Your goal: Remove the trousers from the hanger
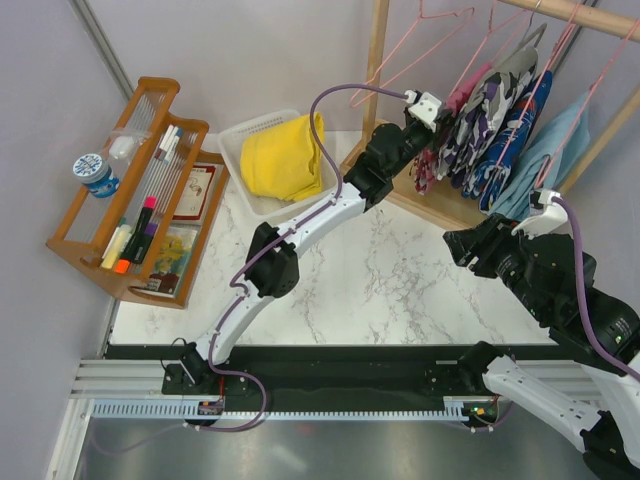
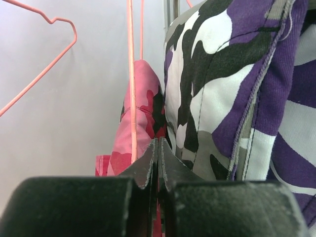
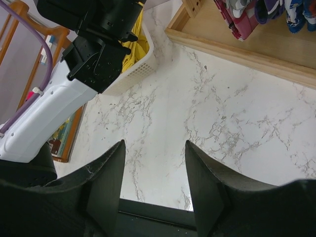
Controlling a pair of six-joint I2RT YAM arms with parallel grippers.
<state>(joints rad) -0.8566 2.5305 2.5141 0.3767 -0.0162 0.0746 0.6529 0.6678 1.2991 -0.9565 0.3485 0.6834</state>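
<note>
The wire of the pink hanger is outside the closed fingertips of my left gripper, so next I open them and grip the wire together with the pink trousers' fold (image 2: 121, 160).
The pink camouflage trousers (image 1: 462, 95) hang on a pink wire hanger (image 2: 132, 98) at the left end of the clothes on the rail. In the left wrist view they (image 2: 143, 98) show to the left, just past my left gripper (image 2: 158, 143). Its jaws are pressed together, and a sliver of red-pink cloth shows in the slit between them. From above, the left gripper (image 1: 440, 125) reaches into the hanging clothes. The yellow trousers (image 1: 285, 155) lie folded in the white basket (image 1: 235, 140). My right gripper (image 3: 154, 143) hovers open over the marble table (image 3: 222, 123), holding nothing.
A purple-white camouflage garment (image 2: 237, 98) hangs right beside the pink pair, and a light blue garment (image 1: 545, 155) hangs further right. An empty pink hanger (image 2: 44, 64) hangs to the left. The rack's wooden post (image 1: 378, 60) and base (image 3: 237, 49) stand behind. A wooden shelf (image 1: 130, 190) sits at far left.
</note>
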